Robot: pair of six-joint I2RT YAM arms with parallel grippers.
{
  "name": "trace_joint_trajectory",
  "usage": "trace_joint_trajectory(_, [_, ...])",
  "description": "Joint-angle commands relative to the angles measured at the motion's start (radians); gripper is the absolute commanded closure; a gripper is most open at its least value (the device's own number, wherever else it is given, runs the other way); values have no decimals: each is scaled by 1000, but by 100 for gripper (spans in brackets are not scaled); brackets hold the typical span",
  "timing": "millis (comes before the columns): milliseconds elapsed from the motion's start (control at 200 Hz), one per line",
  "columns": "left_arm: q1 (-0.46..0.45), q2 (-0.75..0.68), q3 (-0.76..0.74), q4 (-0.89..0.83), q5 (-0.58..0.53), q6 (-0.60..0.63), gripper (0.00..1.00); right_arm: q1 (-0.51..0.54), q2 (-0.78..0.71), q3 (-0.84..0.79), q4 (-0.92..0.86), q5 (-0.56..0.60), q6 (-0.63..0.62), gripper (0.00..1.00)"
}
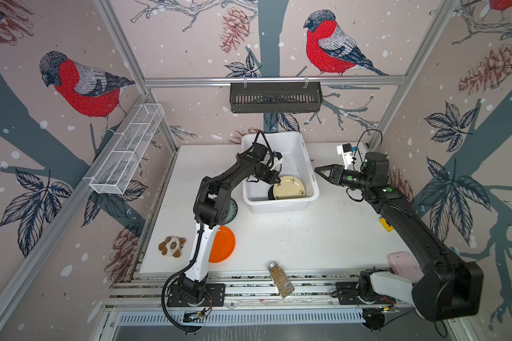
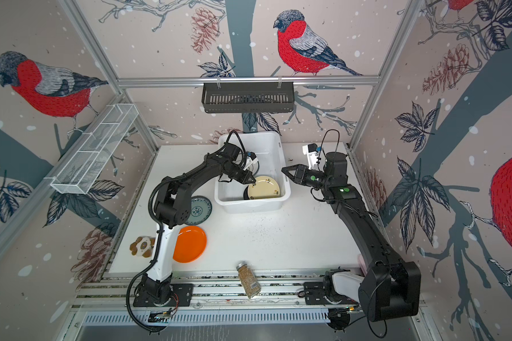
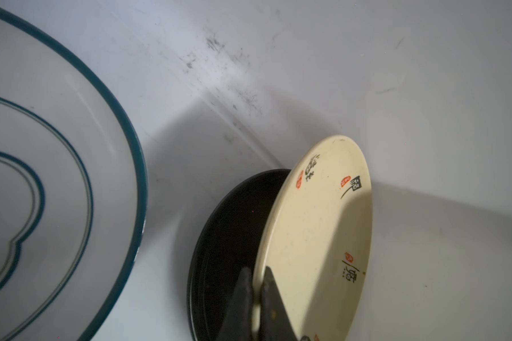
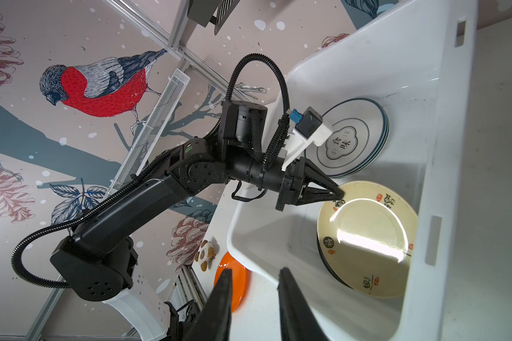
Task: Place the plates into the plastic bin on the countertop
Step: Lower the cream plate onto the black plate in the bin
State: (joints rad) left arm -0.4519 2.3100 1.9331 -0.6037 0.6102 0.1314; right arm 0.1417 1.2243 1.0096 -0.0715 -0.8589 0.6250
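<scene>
The robot's left gripper will release the cream plate so it lies flat on top of the black plate (image 1: 286, 191) (image 3: 281, 269) inside the white bin.
My left gripper (image 3: 257, 270) reaches into the white plastic bin (image 1: 278, 206) and is shut on the rim of a cream plate (image 3: 317, 236) with black and red characters. That plate is tilted, resting partly over a black plate (image 3: 228, 236) on the bin floor. A white plate (image 4: 349, 141) with a dark rim and emblem lies deeper in the bin. On the countertop (image 1: 293, 236), an orange plate (image 1: 223, 245) and a teal-patterned plate (image 2: 200, 211) lie by the left arm. My right gripper (image 1: 317, 169) hovers open and empty just right of the bin.
A spice jar (image 1: 280, 279) lies at the front edge. A brown-and-white toy (image 1: 172, 246) sits front left. A yellow object (image 1: 386, 224) and a pink box (image 1: 402, 262) are partly hidden under the right arm. A black basket (image 1: 275, 97) and a wire tray (image 1: 127, 150) hang on the walls.
</scene>
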Motion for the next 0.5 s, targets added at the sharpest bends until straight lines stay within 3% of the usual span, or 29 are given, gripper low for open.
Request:
trace_joint_trajectory(0, [-2, 12, 18, -36, 16, 31, 100, -1, -1, -2, 39, -9, 1, 71])
trace_joint_trajectory(495, [-3, 51, 39, -51, -1, 39, 100, 0, 12, -12, 61, -8, 9, 71])
